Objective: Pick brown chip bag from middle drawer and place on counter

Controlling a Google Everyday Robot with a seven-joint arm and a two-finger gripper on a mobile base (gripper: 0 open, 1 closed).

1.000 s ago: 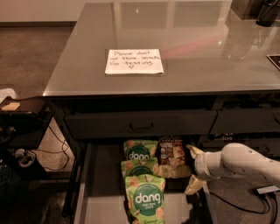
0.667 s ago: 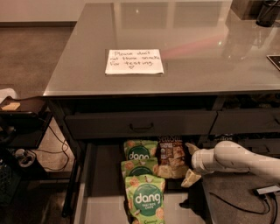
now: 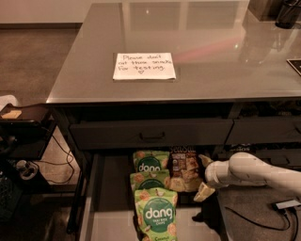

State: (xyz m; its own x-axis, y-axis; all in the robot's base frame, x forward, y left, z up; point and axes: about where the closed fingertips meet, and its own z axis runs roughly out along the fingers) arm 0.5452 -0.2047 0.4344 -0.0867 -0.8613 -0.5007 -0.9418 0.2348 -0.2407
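The robot's gripper should close on the brown chip bag's side edge (image 3: 195, 169), the one that faces away from the green "dang" bags.
The brown chip bag (image 3: 184, 170) lies in the open middle drawer (image 3: 110, 207), at the back, right of three green "dang" bags (image 3: 156, 214). My gripper (image 3: 203, 177) is low at the drawer's right side, just right of the brown bag. Its two cream fingers are spread apart, one (image 3: 205, 160) by the bag's upper right corner, the other (image 3: 202, 192) by its lower right corner. It holds nothing. The white arm runs off to the right. The glossy grey counter (image 3: 221, 56) spans the upper part of the view above the drawers.
A white handwritten note (image 3: 144, 66) lies on the counter. A shut drawer front with a black loop handle (image 3: 151, 136) sits above the open drawer. A dark side stand with cables (image 3: 23, 141) is at the left. Dark objects sit at the counter's far right corner (image 3: 287, 12).
My gripper has moved left and slightly up, from clear of the bags to right beside the brown chip bag. The bags have not moved.
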